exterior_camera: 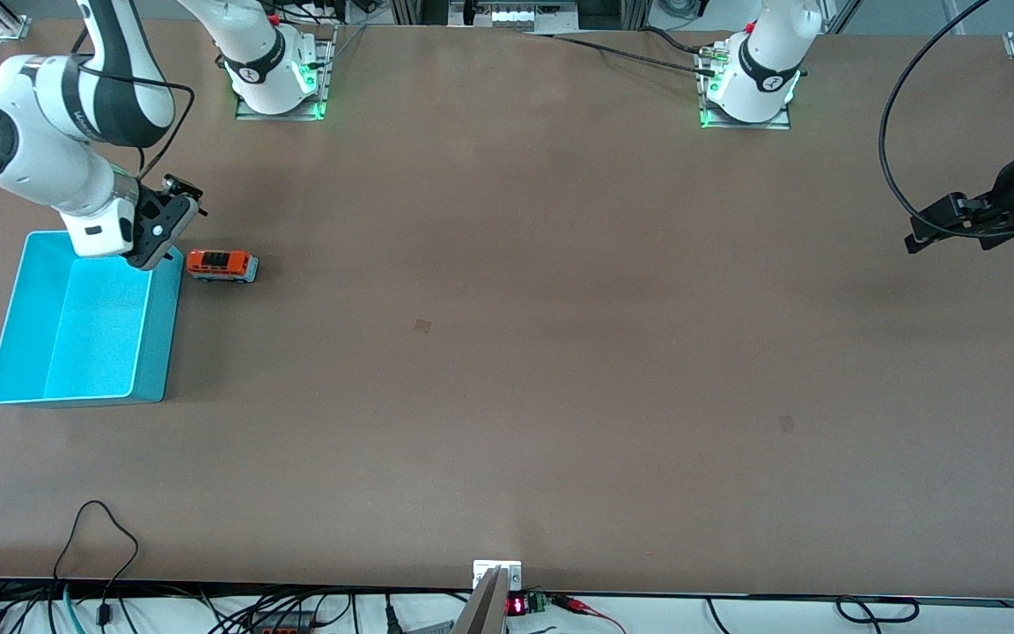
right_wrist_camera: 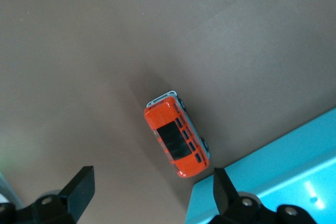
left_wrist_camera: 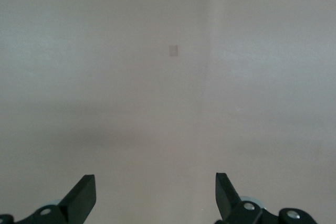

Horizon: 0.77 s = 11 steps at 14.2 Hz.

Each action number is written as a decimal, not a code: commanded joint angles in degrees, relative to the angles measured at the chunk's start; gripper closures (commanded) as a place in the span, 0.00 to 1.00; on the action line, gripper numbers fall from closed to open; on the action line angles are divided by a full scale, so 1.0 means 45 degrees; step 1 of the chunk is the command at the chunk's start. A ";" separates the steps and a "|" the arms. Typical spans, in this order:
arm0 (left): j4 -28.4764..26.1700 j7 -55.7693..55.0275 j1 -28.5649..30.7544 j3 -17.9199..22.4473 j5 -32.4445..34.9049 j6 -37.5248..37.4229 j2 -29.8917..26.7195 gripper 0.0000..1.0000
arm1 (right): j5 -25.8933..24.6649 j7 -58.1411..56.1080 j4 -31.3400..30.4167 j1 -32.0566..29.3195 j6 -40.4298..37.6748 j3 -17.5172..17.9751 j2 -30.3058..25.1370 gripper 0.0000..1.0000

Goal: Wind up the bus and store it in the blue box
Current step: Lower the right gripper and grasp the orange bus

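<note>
I will next move my right gripper to the orange-red bus and close it on the bus's long sides (exterior_camera: 217,261) (right_wrist_camera: 174,140) at its black roof panel.
The small orange-red bus (exterior_camera: 222,264) stands on the table just beside the blue box (exterior_camera: 84,352), at the right arm's end. In the right wrist view the bus (right_wrist_camera: 177,141) lies on bare table next to a corner of the blue box (right_wrist_camera: 283,177). My right gripper (exterior_camera: 155,251) hangs open over the box's corner nearest the bus, with nothing between its fingers (right_wrist_camera: 79,190). My left gripper (exterior_camera: 929,231) waits open in the air at the left arm's end of the table; its fingers (left_wrist_camera: 83,195) frame only bare table.
A small dark patch (exterior_camera: 422,326) marks the brown tabletop near the middle. Cables run along the table edge nearest the front camera (exterior_camera: 93,563), and a black cable (exterior_camera: 890,141) loops above the left gripper.
</note>
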 commanded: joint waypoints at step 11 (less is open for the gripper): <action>-0.0016 -0.0130 -0.0015 -0.0013 0.0331 0.0510 0.0020 0.00 | -0.1107 -0.4039 -0.1054 -0.0425 0.3995 0.0264 0.1946 0.00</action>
